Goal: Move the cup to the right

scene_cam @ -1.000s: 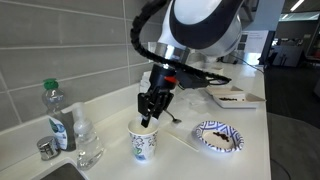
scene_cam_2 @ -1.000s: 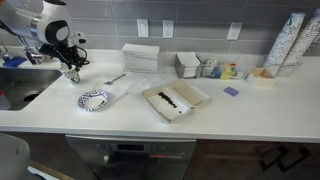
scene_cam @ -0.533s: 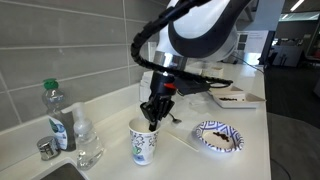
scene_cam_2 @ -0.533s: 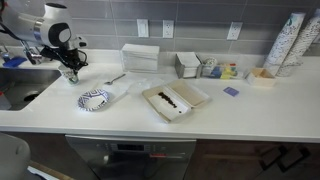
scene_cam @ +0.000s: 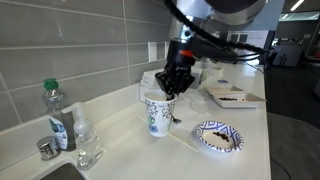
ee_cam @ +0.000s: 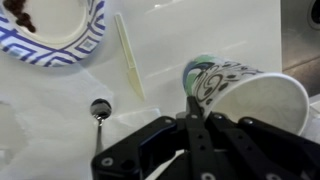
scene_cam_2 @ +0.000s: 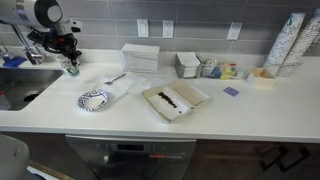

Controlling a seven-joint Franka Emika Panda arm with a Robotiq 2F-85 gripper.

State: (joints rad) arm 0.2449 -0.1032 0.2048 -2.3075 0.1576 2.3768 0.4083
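Observation:
The robot's gripper will put the cup down on the white counter [scene_cam: 195, 91] between the open food box and the gray tiled wall.
The cup [scene_cam: 157, 116] is white paper with a blue-green pattern. My gripper [scene_cam: 172, 84] is shut on its rim and holds it lifted above the white counter [scene_cam: 200, 160]. In an exterior view the cup [scene_cam_2: 71, 66] hangs under the gripper [scene_cam_2: 68, 56] at the far left, near the sink. In the wrist view the cup [ee_cam: 240, 95] lies tilted at the right, with one finger [ee_cam: 192, 108] of the gripper inside its rim.
A patterned paper plate [scene_cam: 217, 137] [scene_cam_2: 95, 99] [ee_cam: 55, 30] lies on the counter. A spoon [ee_cam: 99, 112] and a pale plastic knife [ee_cam: 128, 55] lie near it. A dish-soap bottle [scene_cam: 55, 115] and a clear soap dispenser stand left. An open food box [scene_cam_2: 175, 98] sits mid-counter.
My gripper closed on the cup's rim and lifted it off the counter. Cup and arm moved up and to the right in an exterior view.

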